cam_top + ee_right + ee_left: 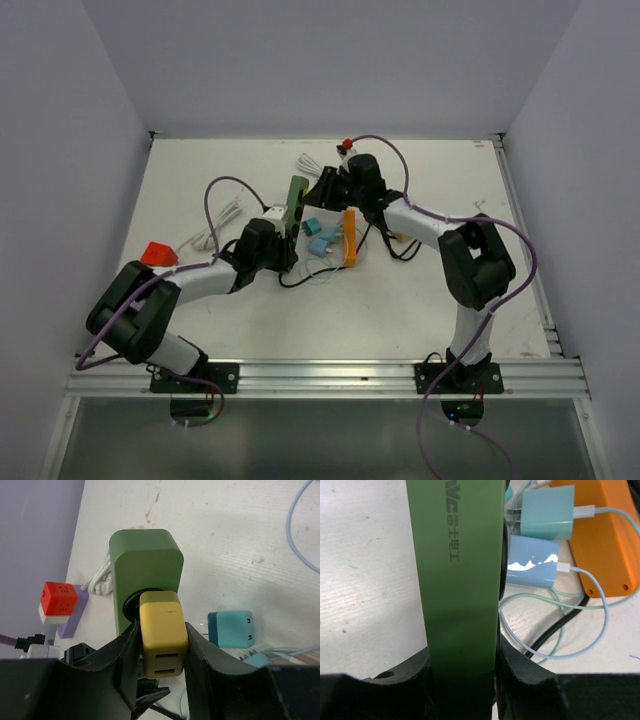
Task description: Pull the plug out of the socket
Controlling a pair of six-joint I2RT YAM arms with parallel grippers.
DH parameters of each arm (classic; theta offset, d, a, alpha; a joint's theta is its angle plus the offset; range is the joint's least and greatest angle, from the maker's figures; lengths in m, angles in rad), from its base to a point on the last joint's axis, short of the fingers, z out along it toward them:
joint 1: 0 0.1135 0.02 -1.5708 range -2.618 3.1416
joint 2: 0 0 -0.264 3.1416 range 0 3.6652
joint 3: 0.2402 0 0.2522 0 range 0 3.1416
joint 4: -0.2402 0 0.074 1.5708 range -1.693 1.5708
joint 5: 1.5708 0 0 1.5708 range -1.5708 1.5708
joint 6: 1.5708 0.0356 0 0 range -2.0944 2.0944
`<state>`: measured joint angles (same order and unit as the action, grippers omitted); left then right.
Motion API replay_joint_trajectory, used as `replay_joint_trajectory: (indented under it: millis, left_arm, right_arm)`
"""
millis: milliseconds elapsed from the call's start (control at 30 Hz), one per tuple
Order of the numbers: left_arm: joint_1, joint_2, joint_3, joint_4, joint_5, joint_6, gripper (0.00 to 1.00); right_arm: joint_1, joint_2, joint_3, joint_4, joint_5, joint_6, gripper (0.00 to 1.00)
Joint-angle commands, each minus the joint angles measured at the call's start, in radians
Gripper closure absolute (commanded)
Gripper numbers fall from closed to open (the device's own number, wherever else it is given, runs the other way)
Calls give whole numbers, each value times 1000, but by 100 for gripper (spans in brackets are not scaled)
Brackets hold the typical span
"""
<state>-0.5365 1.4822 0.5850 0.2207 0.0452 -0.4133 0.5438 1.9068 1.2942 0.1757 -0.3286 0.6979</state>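
Note:
Next, my left gripper releases the dark-green power strip on the table [282,199] between the white cord and the blue chargers.
The dark-green power strip [296,203] lies near the table's middle. In the left wrist view the strip [457,590] runs straight up between my left gripper's fingers, and my left gripper [462,680] is shut on it. In the right wrist view a yellow plug [162,630] sits in the strip's [145,555] end socket. My right gripper [162,650] is shut on the plug, one finger on each side. In the top view my right gripper [325,190] is at the strip's far end and my left gripper [283,243] at its near end.
An orange strip [350,238] lies right of the green one, with three blue and teal chargers [317,238] and pale cables between them. A lavender strip with a red cube plug [59,602] and a white cord lie left. A red block [158,254] sits at the left.

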Motion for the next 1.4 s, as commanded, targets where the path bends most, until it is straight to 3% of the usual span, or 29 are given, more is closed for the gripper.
replay_joint_trajectory:
  millis: [0,167,300,333,467,633,700,867,1100,1367]
  left_arm:
    - [-28,24,81,-61,-227,51,100]
    - [-51,59,116,-115,-312,50,100]
    - [-53,69,113,-83,-240,42,100]
    - [-49,55,89,-60,-199,41,100]
    - [53,15,-8,177,202,-27,100]
    - [135,59,-62,346,463,-113,100]
    - [151,85,-62,367,501,-128,100]
    - [161,87,-67,381,510,-133,100]
    - [171,118,-65,399,532,-145,100]
    - [170,78,-30,194,256,-68,100]
  right_arm:
    - [27,-72,66,-148,124,-119,94]
    - [30,-91,77,-173,164,-135,94]
    - [31,-98,80,-217,178,-141,95]
    - [30,-101,71,-211,174,-143,95]
    - [25,-114,39,-144,105,-135,95]
    - [2,-121,1,-65,13,-95,95]
    - [-10,-118,-4,-50,-16,-78,95]
    - [-19,-103,-13,-30,-33,-67,99]
    - [-21,-94,-16,-10,-72,-61,97]
    - [-10,-91,62,-198,51,-106,98]
